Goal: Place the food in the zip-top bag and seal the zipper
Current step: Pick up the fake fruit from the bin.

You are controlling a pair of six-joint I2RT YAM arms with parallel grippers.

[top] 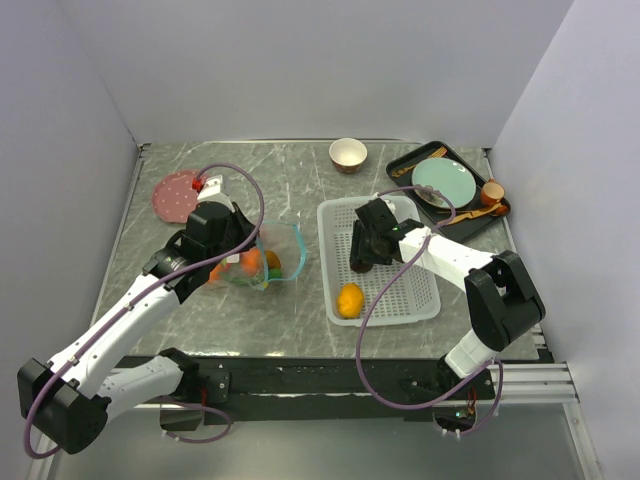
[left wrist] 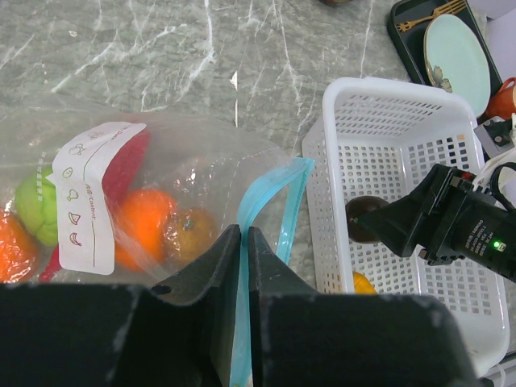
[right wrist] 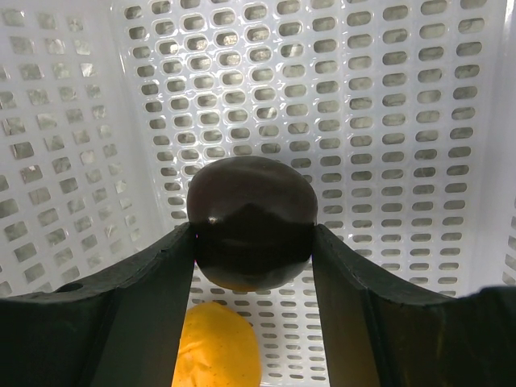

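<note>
I need to use my right gripper to release the dark round fruit beside the oranges, just inside the zip-top bag's opening (top: 265,278).
The clear zip-top bag (top: 278,256) lies mid-table and holds two oranges (left wrist: 143,226), a green apple (left wrist: 36,208) and a red chili (left wrist: 125,165) behind its white label (left wrist: 90,193). My left gripper (left wrist: 243,230) is shut on the teal-blue zipper strip (left wrist: 266,193) at the bag's open mouth; it also shows in the top view (top: 248,262). My right gripper (right wrist: 252,234) is shut on the dark round fruit (right wrist: 251,211) inside the white mesh basket (top: 420,300), and shows in the top view (top: 358,264). A yellow fruit (right wrist: 218,348) lies on the basket floor below it.
A black tray (top: 400,165) with a pale green plate, wooden utensils and a small brown cup stands at the back right. A small bowl (top: 347,154) is at the back centre and a pink disc (top: 176,196) at the back left. The basket walls (right wrist: 56,161) surround the right gripper.
</note>
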